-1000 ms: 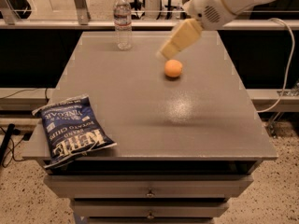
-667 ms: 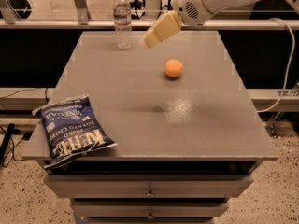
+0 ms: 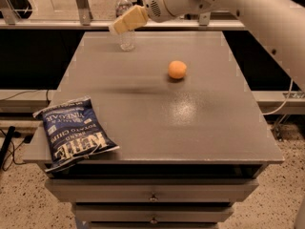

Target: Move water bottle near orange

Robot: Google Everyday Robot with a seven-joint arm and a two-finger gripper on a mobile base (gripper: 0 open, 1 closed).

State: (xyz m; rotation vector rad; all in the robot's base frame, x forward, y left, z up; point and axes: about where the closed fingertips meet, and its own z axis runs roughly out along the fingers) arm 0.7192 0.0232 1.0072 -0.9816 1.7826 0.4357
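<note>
The robot's gripper should next move to the water bottle's upper part [image 3: 124, 6], just below its cap, and close there.
The water bottle [image 3: 126, 38] stands upright at the far left of the grey table [image 3: 157, 109]; its cap and lower ribbed body show, its middle is hidden behind my gripper. The orange [image 3: 177, 69] lies on the table to the right of the bottle, well apart from it. My gripper [image 3: 125, 21] hangs above the table in front of the bottle's upper half, its tan tip pointing left.
A blue chip bag [image 3: 72, 132] lies at the table's near left corner, partly over the edge. Drawers sit under the front edge. A rail and posts run behind the table's far edge.
My gripper has swept left from above the orange to in front of the water bottle. The bottle, orange and bag have not moved.
</note>
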